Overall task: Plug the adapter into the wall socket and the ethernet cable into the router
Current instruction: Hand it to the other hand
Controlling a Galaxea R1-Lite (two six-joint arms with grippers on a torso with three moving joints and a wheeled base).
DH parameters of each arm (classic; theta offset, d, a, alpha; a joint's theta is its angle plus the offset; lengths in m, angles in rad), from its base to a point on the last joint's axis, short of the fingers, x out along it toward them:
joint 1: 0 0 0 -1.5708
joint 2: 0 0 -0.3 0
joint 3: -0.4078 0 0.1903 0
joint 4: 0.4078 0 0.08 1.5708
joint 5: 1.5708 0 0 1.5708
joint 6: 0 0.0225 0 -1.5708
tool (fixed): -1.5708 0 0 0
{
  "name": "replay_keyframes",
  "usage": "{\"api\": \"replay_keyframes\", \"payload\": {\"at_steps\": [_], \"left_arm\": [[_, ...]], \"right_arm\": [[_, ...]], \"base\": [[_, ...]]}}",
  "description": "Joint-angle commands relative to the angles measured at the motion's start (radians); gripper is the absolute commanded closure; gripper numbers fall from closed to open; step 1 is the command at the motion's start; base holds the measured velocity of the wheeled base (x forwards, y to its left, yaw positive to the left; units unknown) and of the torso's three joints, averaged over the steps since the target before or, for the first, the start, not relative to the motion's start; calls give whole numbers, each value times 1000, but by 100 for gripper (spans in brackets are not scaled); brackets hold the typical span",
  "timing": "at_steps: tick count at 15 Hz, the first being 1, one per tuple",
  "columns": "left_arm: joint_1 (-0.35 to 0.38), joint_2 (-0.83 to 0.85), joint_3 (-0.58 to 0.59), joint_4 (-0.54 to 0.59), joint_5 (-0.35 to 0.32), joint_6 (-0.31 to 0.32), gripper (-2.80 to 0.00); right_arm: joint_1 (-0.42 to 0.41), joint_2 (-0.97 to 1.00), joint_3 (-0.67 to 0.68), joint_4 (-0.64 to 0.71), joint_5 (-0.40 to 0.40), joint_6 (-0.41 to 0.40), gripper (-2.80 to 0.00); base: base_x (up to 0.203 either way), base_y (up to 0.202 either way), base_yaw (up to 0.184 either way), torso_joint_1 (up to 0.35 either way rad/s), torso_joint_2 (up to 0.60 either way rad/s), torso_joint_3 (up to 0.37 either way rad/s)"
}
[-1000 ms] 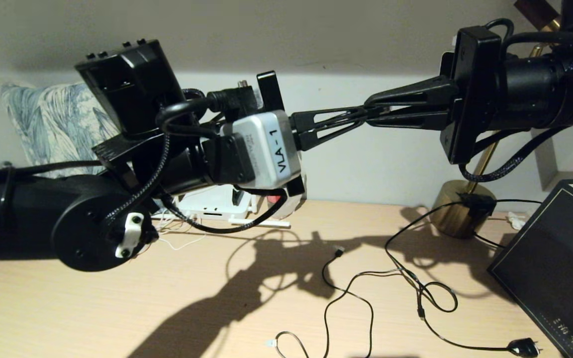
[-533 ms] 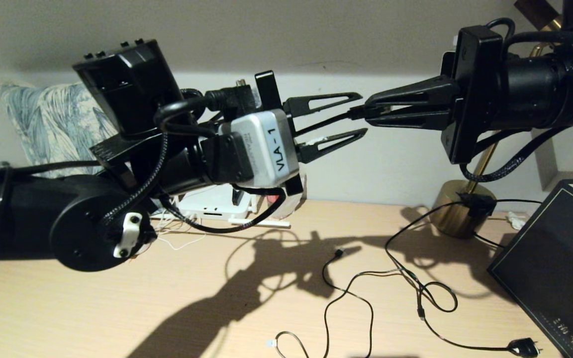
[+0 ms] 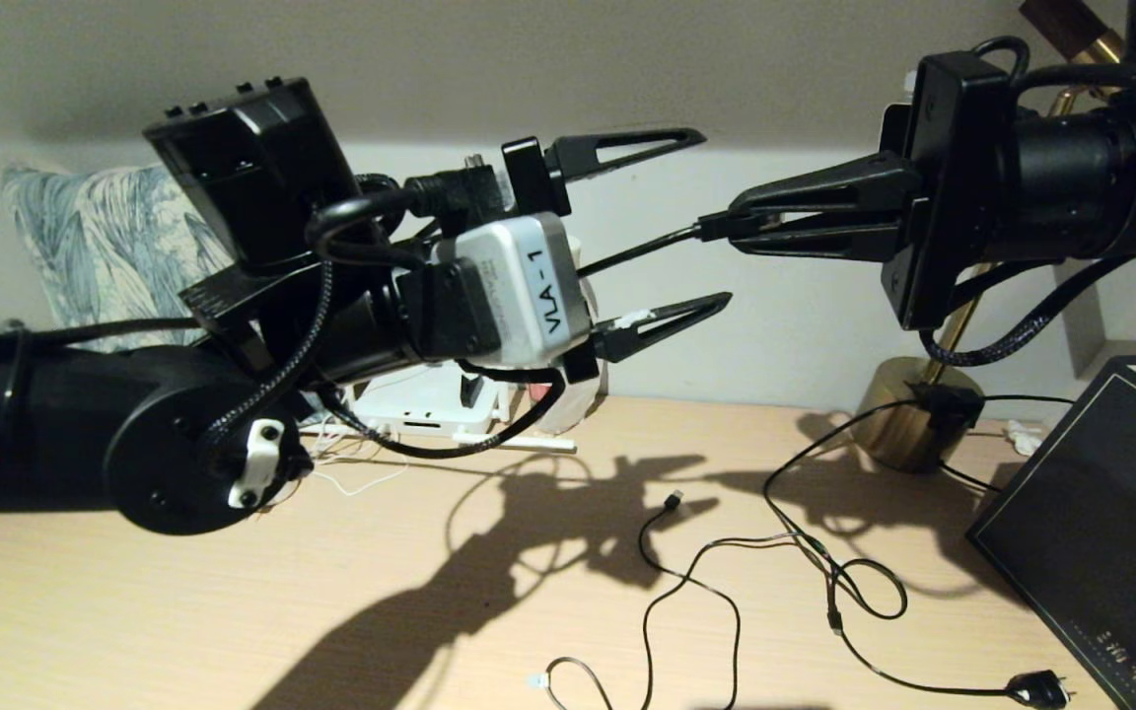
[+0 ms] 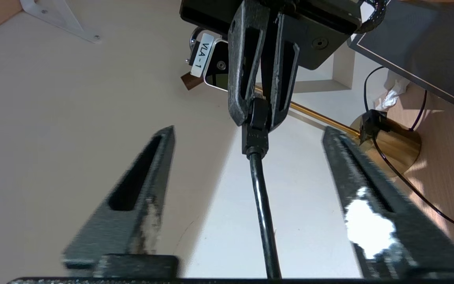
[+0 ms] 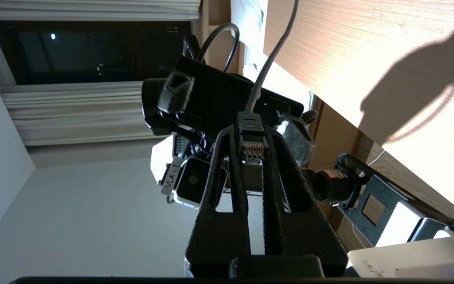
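The clip connector's contact end is held in my right gripper, so my left gripper needs to grasp the connector's cable end [image 3: 709, 226] before it gets plugged in.
The ethernet cable [image 3: 637, 247] is stretched in the air between my two arms, above the desk. My right gripper [image 3: 738, 225] is shut on its clip connector [image 5: 250, 142], whose gold contacts show between the fingers. My left gripper [image 3: 716, 215] is open, one finger above the cable and one below, touching neither side of it [image 4: 260, 197]. The white router [image 3: 420, 402] sits at the back of the desk, largely hidden by my left arm, with one antenna [image 3: 519, 444] lying flat. The adapter and the wall socket are out of view.
A brass lamp base [image 3: 908, 414] stands at the back right. A black box [image 3: 1091, 523] fills the right edge. Thin black cords [image 3: 726, 582] loop over the wooden desk, ending in a black plug [image 3: 1036, 687]. A patterned pillow [image 3: 105, 247] leans at the back left.
My left gripper has gone from shut on the cable to wide open, letting it go. My right gripper has kept its hold on the connector and barely moved.
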Motion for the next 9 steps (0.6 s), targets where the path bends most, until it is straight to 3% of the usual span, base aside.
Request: {"api": "replay_keyframes", "payload": {"at_steps": [1,2,3,9], "left_arm": [[0,6,-1,-5,-4,6,-280],[-1,6,-1,-5,-4,6,-280],[-1,6,-1,-5,-4,6,0],[-1,12,-2,-5,-4,5,0]], "right_arm": [[1,-4,5,1,6,7,0],[1,-4,8,1,6,7,0],[1,-4,8,1,7,7,0],[7,-4,11,1,7,7,0]], "base": [[0,0,0,0,0,0],[0,0,0,0,0,0],[0,0,0,0,0,0],[0,0,0,0,0,0]]}}
